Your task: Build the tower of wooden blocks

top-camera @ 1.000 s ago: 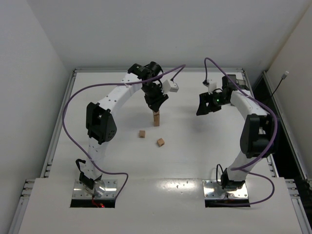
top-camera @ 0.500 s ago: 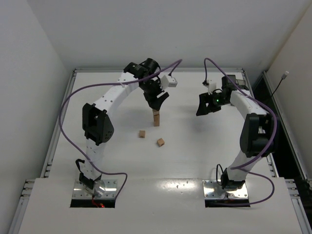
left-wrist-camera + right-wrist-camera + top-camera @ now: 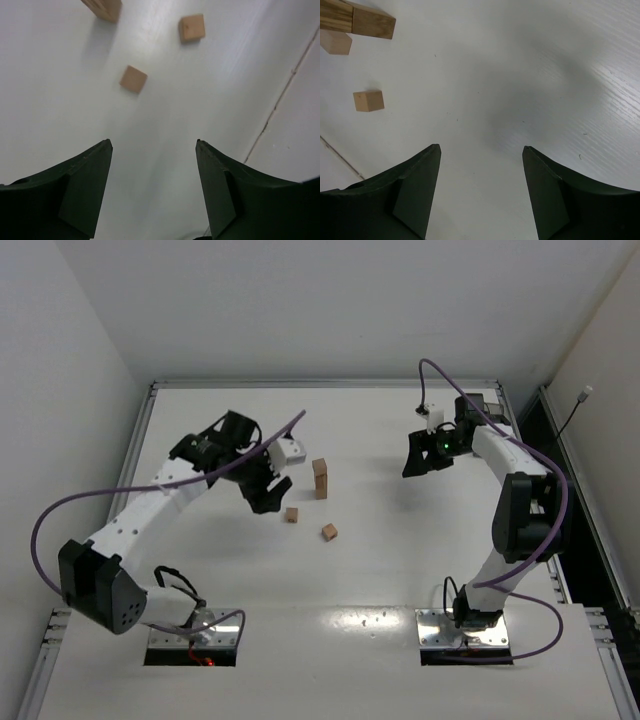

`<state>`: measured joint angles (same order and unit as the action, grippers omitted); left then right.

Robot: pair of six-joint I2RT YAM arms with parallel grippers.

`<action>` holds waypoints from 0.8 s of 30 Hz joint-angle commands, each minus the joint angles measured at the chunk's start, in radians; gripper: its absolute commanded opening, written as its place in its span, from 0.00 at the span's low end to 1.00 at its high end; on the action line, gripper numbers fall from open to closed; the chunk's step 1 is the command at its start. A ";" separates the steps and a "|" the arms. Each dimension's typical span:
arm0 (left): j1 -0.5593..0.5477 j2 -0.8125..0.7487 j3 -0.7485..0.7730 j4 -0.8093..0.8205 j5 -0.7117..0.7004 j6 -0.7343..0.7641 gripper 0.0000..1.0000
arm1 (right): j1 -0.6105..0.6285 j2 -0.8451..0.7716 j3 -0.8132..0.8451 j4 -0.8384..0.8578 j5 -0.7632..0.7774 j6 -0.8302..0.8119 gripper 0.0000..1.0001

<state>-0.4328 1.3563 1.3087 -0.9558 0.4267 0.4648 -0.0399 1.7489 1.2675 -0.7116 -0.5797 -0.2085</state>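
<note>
The loose wood block (image 3: 291, 515) (image 3: 133, 79) is closest to my left gripper, and another block is farther from that gripper. My left gripper will grab the closest one's sides next and leave the farther one for later.
The tower (image 3: 320, 478) is a narrow tan column standing free near the table's middle; its base shows in the left wrist view (image 3: 103, 7) and it shows in the right wrist view (image 3: 357, 19). Two loose wood blocks lie in front of it: one cube (image 3: 291, 514) (image 3: 133, 79) and another (image 3: 329, 531) (image 3: 192, 27) (image 3: 368, 100). My left gripper (image 3: 268, 495) (image 3: 152, 145) hangs open and empty just left of the nearer cube. My right gripper (image 3: 415, 465) (image 3: 481, 148) is open and empty, well right of the tower.
The white table (image 3: 400, 560) ends in metal rails at the left (image 3: 120, 500) and right (image 3: 575, 510). A seam in the tabletop (image 3: 280, 100) runs in front of the left gripper. White walls close in the back and sides.
My left gripper has opened, left the top of the tower and swung back to the left and nearer. The tower stays standing. The right arm has not moved.
</note>
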 commanded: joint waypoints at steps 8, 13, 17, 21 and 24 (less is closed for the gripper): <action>-0.018 -0.149 -0.472 0.452 -0.009 0.009 0.62 | 0.005 -0.019 0.024 0.011 0.006 -0.003 0.63; -0.009 -0.094 -0.542 0.593 0.052 0.040 0.61 | 0.005 -0.019 0.024 0.021 0.015 -0.003 0.63; 0.012 -0.031 -0.557 0.686 0.095 0.054 0.61 | 0.005 -0.028 0.003 0.021 0.015 -0.003 0.63; 0.022 0.027 -0.555 0.756 0.104 0.086 0.61 | 0.005 -0.017 0.003 0.021 0.024 -0.003 0.63; 0.034 0.072 -0.514 0.756 0.104 0.135 0.61 | 0.005 -0.017 0.012 0.021 0.024 -0.012 0.63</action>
<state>-0.4210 1.3960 0.7559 -0.2771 0.4835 0.5304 -0.0383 1.7489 1.2667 -0.7116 -0.5499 -0.2096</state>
